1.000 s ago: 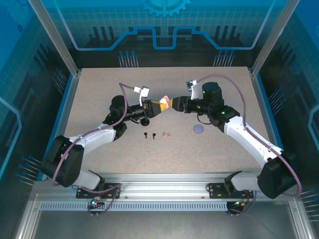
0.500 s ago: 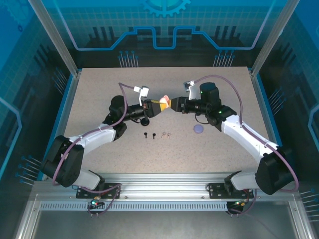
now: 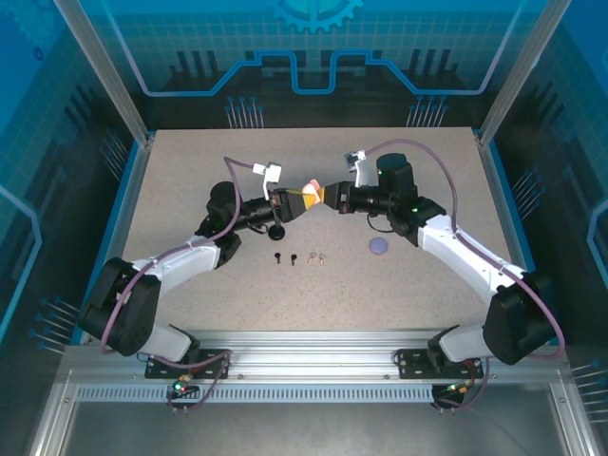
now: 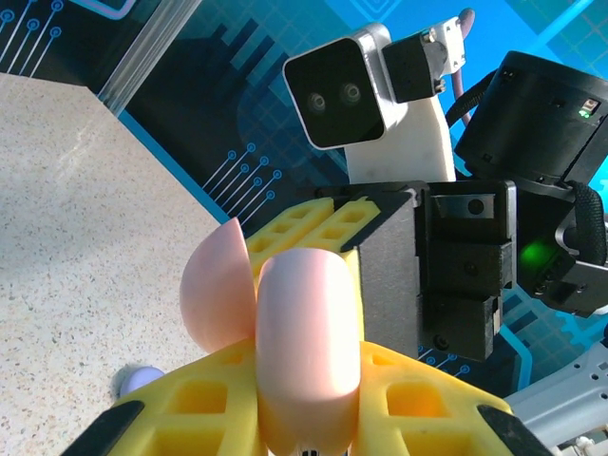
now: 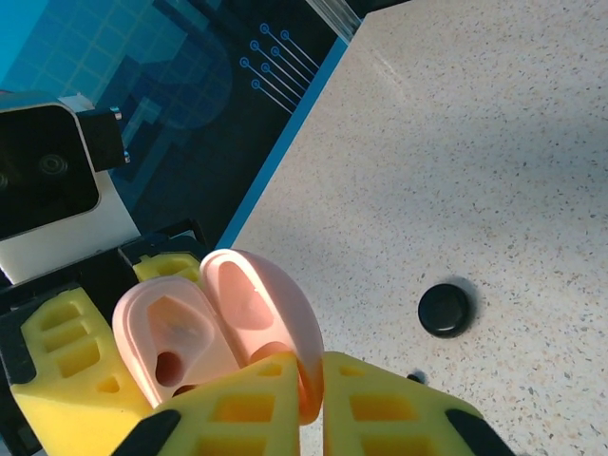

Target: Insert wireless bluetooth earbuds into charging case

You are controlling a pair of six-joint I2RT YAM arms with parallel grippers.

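My left gripper should open and take the case's base [image 4: 308, 347] with the hollows upward while my right gripper holds the charging case's lid, because the case's hollows face my right gripper.
An open pale pink charging case [image 3: 312, 186] hangs above the middle of the table between both grippers. My left gripper [image 4: 309, 370] is shut on its rounded base [image 4: 309, 332]. My right gripper [image 5: 318, 366] is shut on the rim of the raised lid [image 5: 275, 294]; the base's empty cavities [image 5: 176, 337] show beside it. In the top view the left gripper [image 3: 300, 199] and right gripper [image 3: 329, 197] meet tip to tip. On the table below lie two black earbuds [image 3: 285, 258] and two pale pink earbuds [image 3: 317, 256].
A round black case [image 3: 276, 231] lies under the left arm, also seen as the black case [image 5: 445, 310] on the table. A lilac case [image 3: 380, 246] sits to the right of the earbuds. Blue walls and metal posts ring the table.
The right gripper has edged left and closed from partly open onto the pink lid. The left gripper has kept its hold on the case.
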